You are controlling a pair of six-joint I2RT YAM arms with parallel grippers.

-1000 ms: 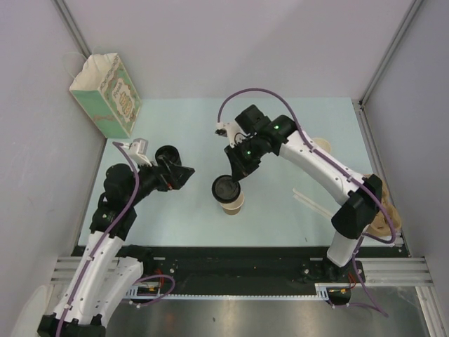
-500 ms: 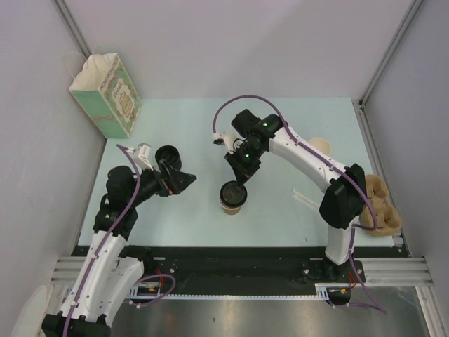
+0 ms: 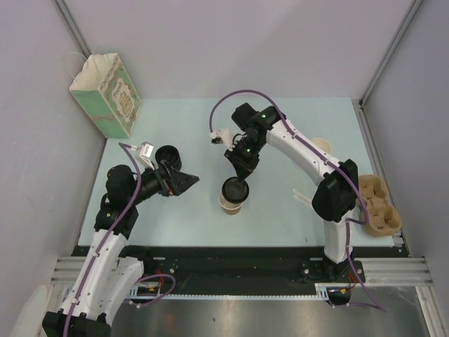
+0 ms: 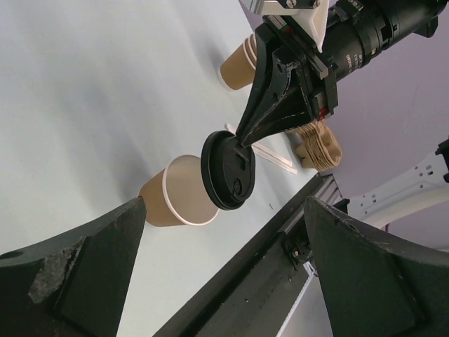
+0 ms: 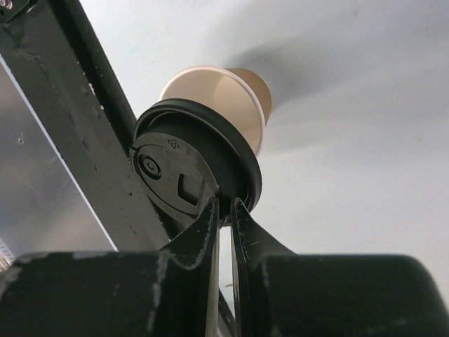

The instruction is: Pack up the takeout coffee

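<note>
The robot's right gripper should release the black lid on the opening of the tan paper cup (image 3: 231,198) (image 5: 213,115). The lid is tilted just above the cup's mouth.
The takeout coffee's tan paper cup (image 3: 230,206) stands upright and open-topped in the middle of the table, also seen in the left wrist view (image 4: 170,204) and the right wrist view (image 5: 231,95). My right gripper (image 3: 240,175) is shut on the rim of its round black lid (image 3: 235,188), holding it tilted just above the cup's mouth (image 4: 228,172) (image 5: 186,168). My left gripper (image 3: 186,181) stands wide open to the left of the cup, apart from it, with nothing between its fingers (image 4: 84,267).
A mint paper bag (image 3: 105,95) stands at the back left. A low black stack of lids (image 3: 167,154) sits behind the left gripper. Stacked lidless cups (image 3: 322,146), wooden stirrers (image 3: 307,199) and a cardboard cup carrier (image 3: 379,208) lie on the right.
The right arm's elbow has swung inward, uncovering the cup carrier, and the held lid has shifted slightly right over the cup. The left gripper has edged a little to the right.
</note>
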